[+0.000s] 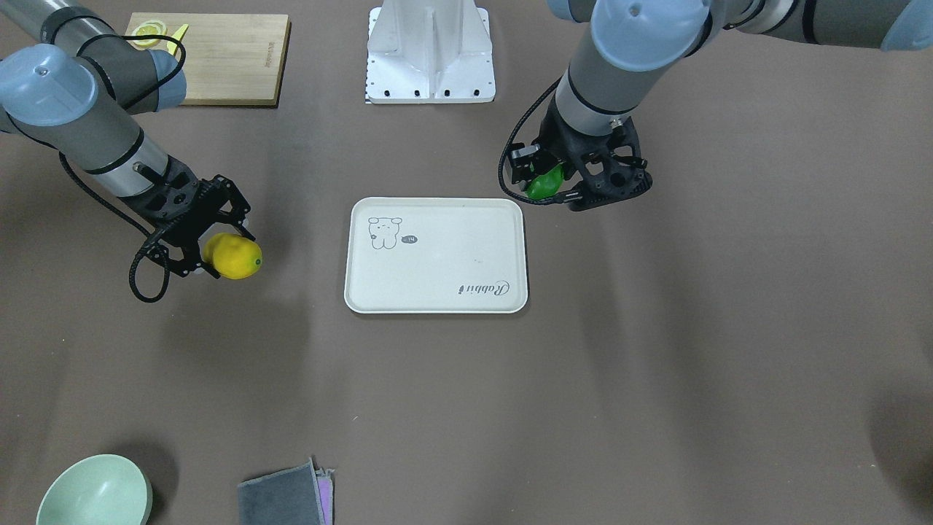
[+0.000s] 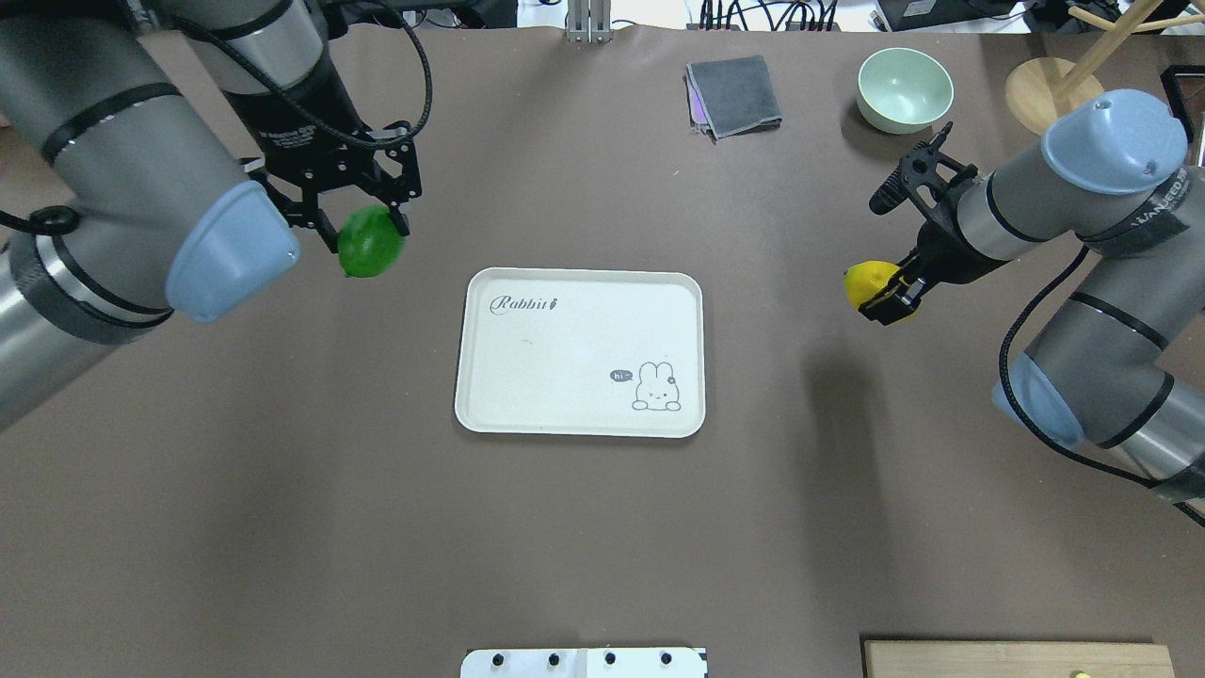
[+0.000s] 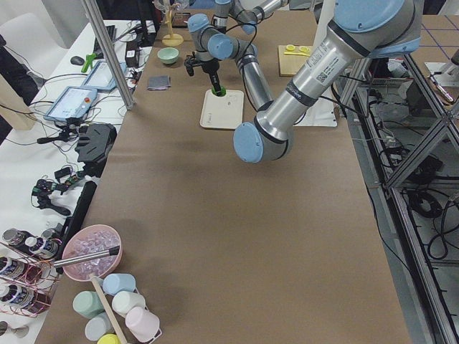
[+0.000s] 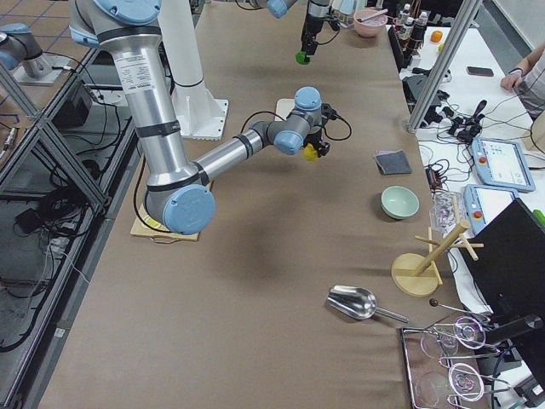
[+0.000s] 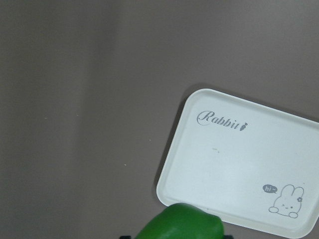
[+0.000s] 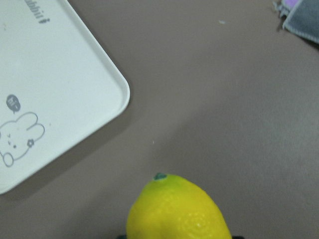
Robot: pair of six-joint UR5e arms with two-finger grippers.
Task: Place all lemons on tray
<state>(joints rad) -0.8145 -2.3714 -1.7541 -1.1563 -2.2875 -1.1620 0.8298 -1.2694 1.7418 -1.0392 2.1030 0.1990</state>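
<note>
My left gripper is going to let go of the green lemon on the cream-white tray [image 1: 492,254] [image 5: 201,152], just behind the Rabbit lettering.
The cream-white tray [image 2: 579,414] lies in the middle of the table with nothing on it; it also shows in the front view [image 1: 437,302]. My left gripper [image 2: 362,231] is shut on the green lemon [image 2: 370,242] and holds it above the table, off the tray's far-left corner; in the front view the gripper [image 1: 554,181] holds the green lemon [image 1: 545,182] there. My right gripper [image 2: 890,282] is shut on the yellow lemon [image 2: 868,280], held above the table to the tray's right; the front view shows that gripper [image 1: 219,255] and the yellow lemon [image 1: 235,257].
A wooden cutting board [image 1: 226,58] with lemon slices [image 1: 148,33] sits near the robot's base on its right. A green bowl [image 2: 904,87] and a folded grey cloth [image 2: 734,94] lie at the far side. A wooden rack [image 2: 1045,89] stands at the far right.
</note>
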